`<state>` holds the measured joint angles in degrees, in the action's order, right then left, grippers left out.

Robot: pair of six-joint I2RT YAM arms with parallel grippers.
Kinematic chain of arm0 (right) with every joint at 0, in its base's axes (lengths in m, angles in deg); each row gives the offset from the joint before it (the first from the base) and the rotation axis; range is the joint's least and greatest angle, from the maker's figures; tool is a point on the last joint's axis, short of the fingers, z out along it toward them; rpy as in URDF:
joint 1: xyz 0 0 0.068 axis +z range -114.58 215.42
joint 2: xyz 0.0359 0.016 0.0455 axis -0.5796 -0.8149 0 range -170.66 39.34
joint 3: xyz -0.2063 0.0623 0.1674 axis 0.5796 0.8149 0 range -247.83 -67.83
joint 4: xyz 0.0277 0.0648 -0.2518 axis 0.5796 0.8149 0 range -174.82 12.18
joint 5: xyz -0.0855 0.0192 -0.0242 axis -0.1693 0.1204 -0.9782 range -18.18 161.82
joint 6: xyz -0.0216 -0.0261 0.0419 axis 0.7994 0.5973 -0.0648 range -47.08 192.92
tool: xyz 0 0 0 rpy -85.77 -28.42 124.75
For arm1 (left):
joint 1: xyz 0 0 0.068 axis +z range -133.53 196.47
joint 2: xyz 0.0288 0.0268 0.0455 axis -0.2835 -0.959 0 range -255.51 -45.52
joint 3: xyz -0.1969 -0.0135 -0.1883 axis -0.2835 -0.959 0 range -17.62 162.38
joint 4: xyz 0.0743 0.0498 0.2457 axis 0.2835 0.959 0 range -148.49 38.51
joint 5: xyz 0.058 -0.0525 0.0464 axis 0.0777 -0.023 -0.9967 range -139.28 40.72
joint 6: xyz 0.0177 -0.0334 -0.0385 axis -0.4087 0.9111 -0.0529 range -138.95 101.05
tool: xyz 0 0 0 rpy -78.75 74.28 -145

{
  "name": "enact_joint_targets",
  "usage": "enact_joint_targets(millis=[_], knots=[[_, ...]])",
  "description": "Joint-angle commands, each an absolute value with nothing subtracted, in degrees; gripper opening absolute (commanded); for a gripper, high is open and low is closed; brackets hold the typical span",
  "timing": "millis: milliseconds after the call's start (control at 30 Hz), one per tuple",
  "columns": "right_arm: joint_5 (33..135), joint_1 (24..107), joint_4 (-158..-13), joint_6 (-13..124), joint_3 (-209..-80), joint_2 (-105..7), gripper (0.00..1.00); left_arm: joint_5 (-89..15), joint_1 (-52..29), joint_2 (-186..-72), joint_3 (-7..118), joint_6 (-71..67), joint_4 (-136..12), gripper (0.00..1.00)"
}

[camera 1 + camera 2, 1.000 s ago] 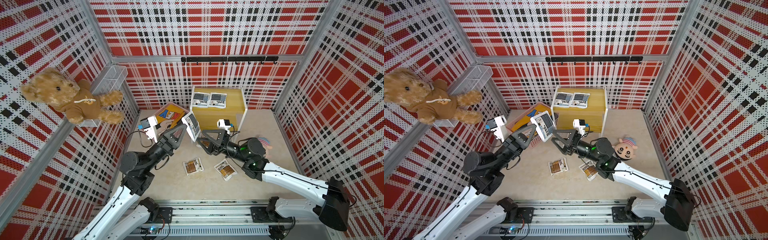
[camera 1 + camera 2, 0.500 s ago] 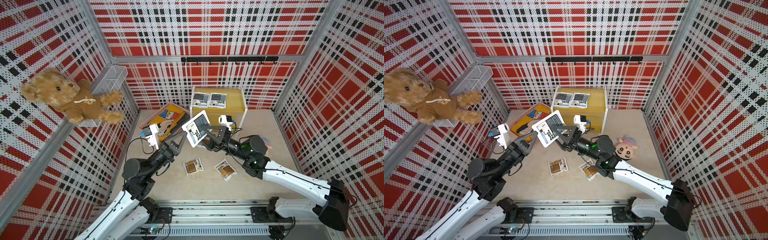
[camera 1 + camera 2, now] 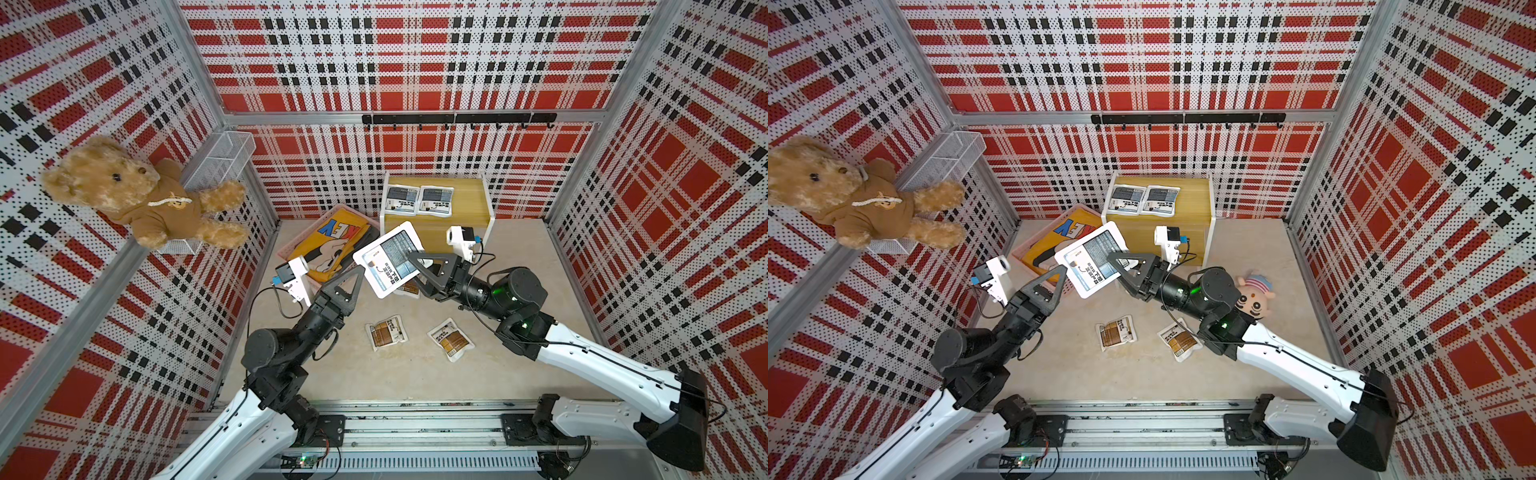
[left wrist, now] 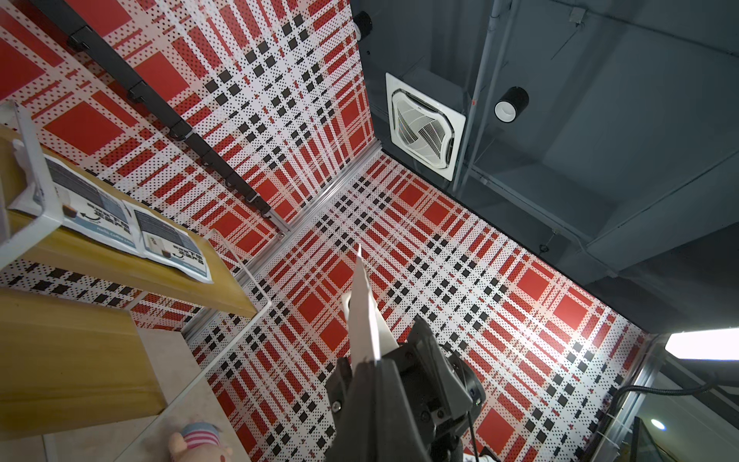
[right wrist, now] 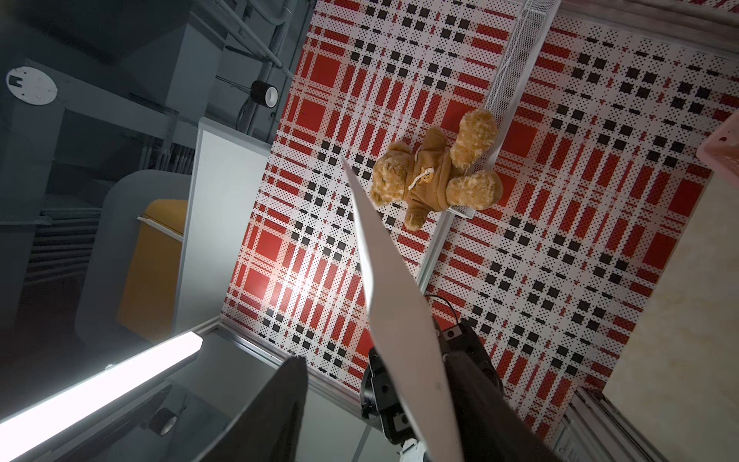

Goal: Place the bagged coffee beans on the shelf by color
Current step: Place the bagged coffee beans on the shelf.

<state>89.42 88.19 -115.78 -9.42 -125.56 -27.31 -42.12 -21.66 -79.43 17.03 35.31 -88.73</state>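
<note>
I can see that my left gripper has the grey-blue bag crooked by its bottom edge, so I will hold the bag with my left gripper while my right gripper takes its side edge (image 3: 382,239).
A grey-blue bag of coffee beans (image 3: 390,259) (image 3: 1094,259) hangs tilted above the floor. My left gripper (image 3: 361,270) (image 4: 366,362) is shut on its near corner. My right gripper (image 3: 415,270) (image 5: 378,356) straddles its other edge, still open: the bag (image 5: 400,300) lies against one finger (image 5: 480,400), the other finger (image 5: 280,408) stands apart. Two grey-blue bags (image 3: 402,199) (image 3: 435,200) lie side by side on the shelf's (image 3: 469,199) (image 4: 120,268) upper board. Two brown bags (image 3: 386,332) (image 3: 451,338) lie on the floor; a third (image 3: 409,289) peeks from under the held bag.
A pink basket (image 3: 291,245) with a yellow garment stands left of the shelf. A striped-cap plush doll (image 3: 1254,295) lies behind my right arm. On the left wall a teddy bear (image 3: 137,195) sits by a white wire basket (image 3: 220,160). A black hook rail (image 3: 457,118) runs along the back wall.
The held bag has tipped from nearly upright to flatter and drifted right. My left arm drew back a little. My right gripper rose onto the bag's edge and its jaws narrowed.
</note>
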Motion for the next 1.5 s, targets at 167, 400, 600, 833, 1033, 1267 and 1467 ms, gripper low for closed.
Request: enact_joint_targets(millis=[167, 400, 600, 833, 1033, 1267, 1467], knots=[[89.6, 88.6, -113.2, -5.8, -129.0, -27.5, 0.46, -46.1, -24.7, -80.0, 16.0, 34.8, -90.8, 0.0], [87.6, 88.5, -106.8, -1.3, -130.8, -25.6, 0.26, -45.8, -25.2, -81.0, 16.4, 34.9, -90.8, 0.0], [88.6, 86.0, -101.2, 1.6, -133.6, -24.5, 0.2, -44.4, -25.2, -81.5, 17.5, 34.9, -89.6, 0.19], [93.8, 78.5, -93.3, 2.9, -139.5, -24.3, 0.17, -39.1, -23.4, -83.5, 23.3, 32.3, -82.0, 0.51], [111.0, 71.9, -71.3, 11.4, -153.7, -29.3, 0.18, -15.7, -10.4, -89.4, 31.6, 36.1, -77.6, 0.64], [121.5, 70.7, -65.2, 14.4, -159.9, -33.7, 0.18, 1.9, -2.3, -97.9, 38.7, 35.6, -74.6, 0.69], [124.0, 70.7, -63.4, 15.3, -160.5, -35.9, 0.18, 4.7, -4.2, -102.3, 39.9, 36.5, -79.1, 0.69]])
